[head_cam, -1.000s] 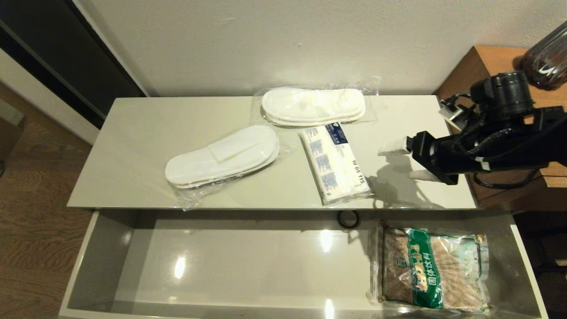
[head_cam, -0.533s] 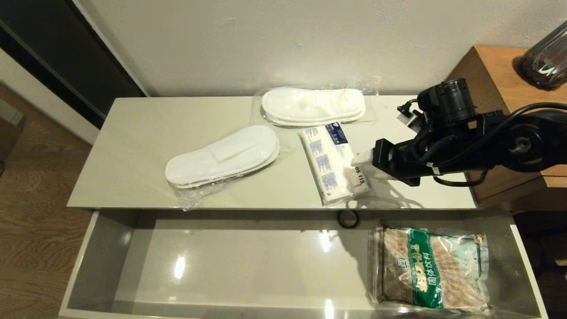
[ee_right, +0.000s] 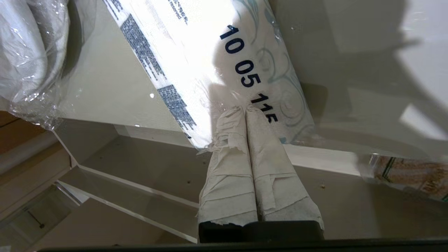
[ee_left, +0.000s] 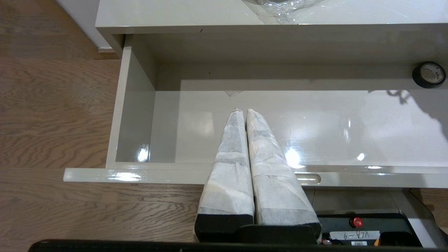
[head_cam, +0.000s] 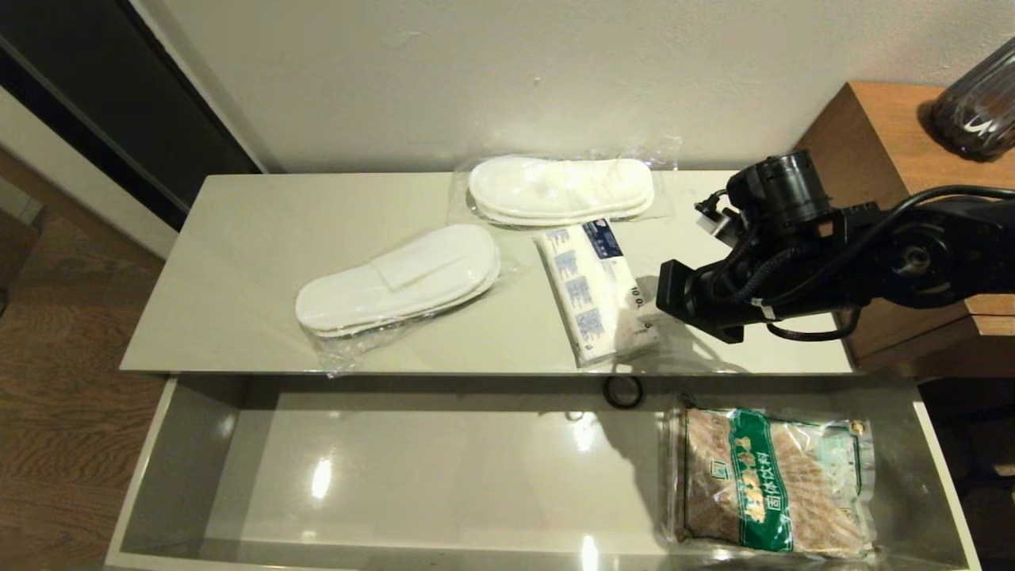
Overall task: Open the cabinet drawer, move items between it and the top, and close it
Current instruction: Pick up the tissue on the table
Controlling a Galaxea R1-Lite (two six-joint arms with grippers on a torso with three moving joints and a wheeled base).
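The right gripper's closed fingers rest on top of the tissue pack's front end, so the robot should open them and pinch a thicker fold nearer its middle [head_cam: 614, 289] before lifting.
The cabinet drawer [head_cam: 151, 468] stands pulled out below the top [head_cam: 254, 262]. In its right end lies the green-banded sachet bag [head_cam: 773, 480]. Two bagged slipper pairs [head_cam: 396, 277] [head_cam: 561, 189] and the white tissue pack [head_cam: 595, 293] lie on the top. My right gripper [head_cam: 638, 313] is shut, and its tips [ee_right: 244, 109] rest against the tissue pack [ee_right: 210, 63] near the printed numbers at its front right end. Whether film is pinched does not show. My left gripper [ee_left: 244, 111] hangs shut and empty over the drawer's left part [ee_left: 133, 105].
A black tape roll [head_cam: 623, 392] sits at the drawer's back wall, also seen in the left wrist view [ee_left: 428, 74]. The taller brown wood unit [head_cam: 872, 119] with a dark bottle [head_cam: 979, 103] stands right of the cabinet. Wood floor lies to the left.
My right arm swung left from the top's right end to the tissue pack, and its fingers went from open to shut. The items have not moved.
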